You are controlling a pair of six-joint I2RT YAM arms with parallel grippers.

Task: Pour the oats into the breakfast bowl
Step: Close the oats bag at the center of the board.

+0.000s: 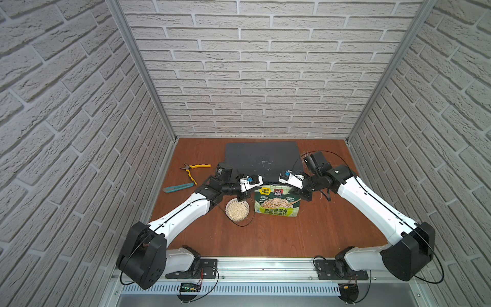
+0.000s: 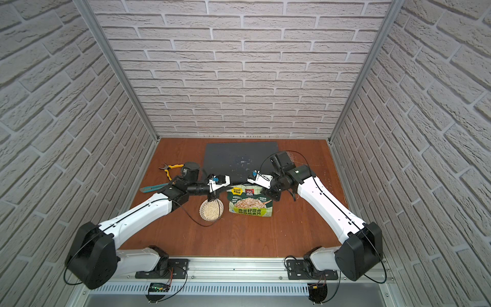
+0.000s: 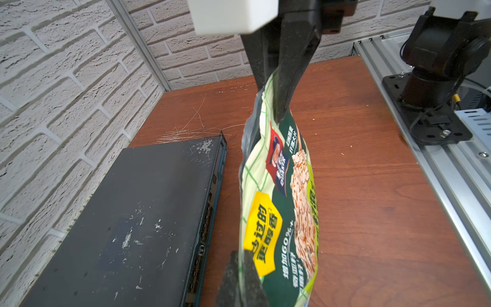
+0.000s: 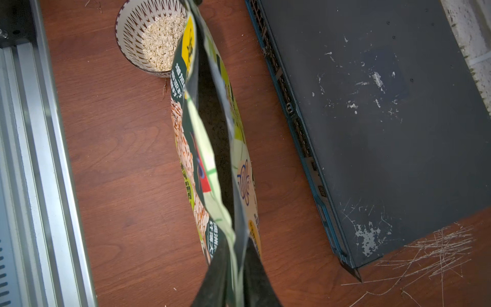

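Observation:
The oat pouch's opening gapes while the robot's right gripper pinches only its far corner, so that gripper should open and next pinch the rim [image 4: 195, 48] beside the left gripper.
The green-and-white checked oat pouch [image 1: 277, 203] [image 2: 251, 204] stands upright on the wooden table, its mouth gaping in the right wrist view [image 4: 212, 133]. My left gripper [image 1: 248, 192] [image 3: 243, 263] is shut on the pouch's top left corner. At the opposite top corner my right gripper [image 1: 301, 194] [image 4: 239, 247] is pinched shut on the pouch's edge. Just left of the pouch sits the breakfast bowl [image 1: 237, 210] [image 2: 211, 210] [image 4: 127, 34], white with patterned sides. Pale oats [image 4: 162, 40] lie inside it. The pouch's near edge hides part of the bowl in the right wrist view.
A flat dark grey device [image 1: 263, 159] [image 3: 132, 226] lies behind the pouch. Yellow-handled pliers [image 1: 194, 170] and a teal utility knife [image 1: 178, 188] lie at the left. Thin straw-like fibres [image 4: 438, 252] are scattered at the back right. An aluminium rail [image 1: 263, 268] runs along the front edge.

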